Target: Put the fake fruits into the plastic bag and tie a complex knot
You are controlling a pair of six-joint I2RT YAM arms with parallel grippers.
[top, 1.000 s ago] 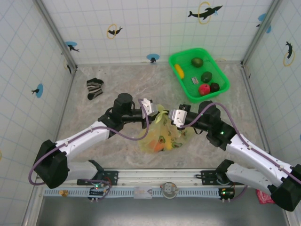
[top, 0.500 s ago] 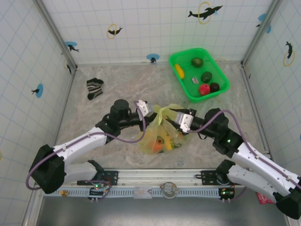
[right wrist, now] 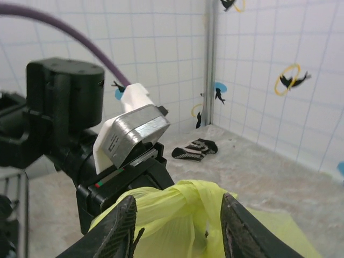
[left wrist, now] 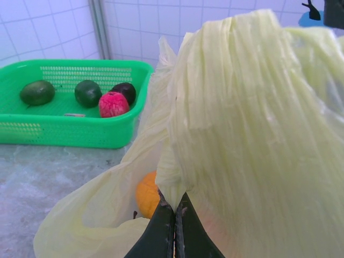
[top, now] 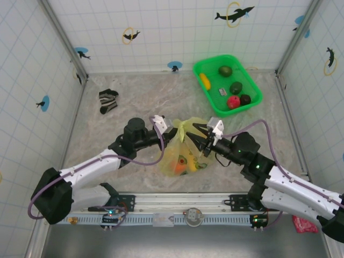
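I have my right gripper's open fingers on either side of the knot, so I will pinch the free handle (right wrist: 271,228) beside the knot with them and pull away from my left gripper.
The pale-yellow plastic bag (top: 185,153) stands mid-table with fake fruits inside, an orange one (top: 177,167) showing through. Its handles are twisted into a knot (top: 185,128) on top. My left gripper (top: 171,130) is shut on the bag's gathered plastic (left wrist: 175,207), just left of the knot, with the orange fruit (left wrist: 146,193) right behind the pinch. My right gripper (top: 198,134) is open on the right, its fingers (right wrist: 122,226) standing either side of the knot (right wrist: 188,191) without pinching it. More fake fruits lie in the green basket (top: 252,86): yellow (top: 205,80), two green ones (top: 225,70), red (top: 233,101) and dark brown (top: 245,99).
A striped sock (top: 107,100) lies at the back left of the table. The basket sits at the back right near the wall. Tiled walls close in the table on three sides. Both arms reach inward and meet over the bag.
My right gripper has opened, let go of the bag's handle and now points left at the knot. My left gripper has stayed shut and shifted a little left.
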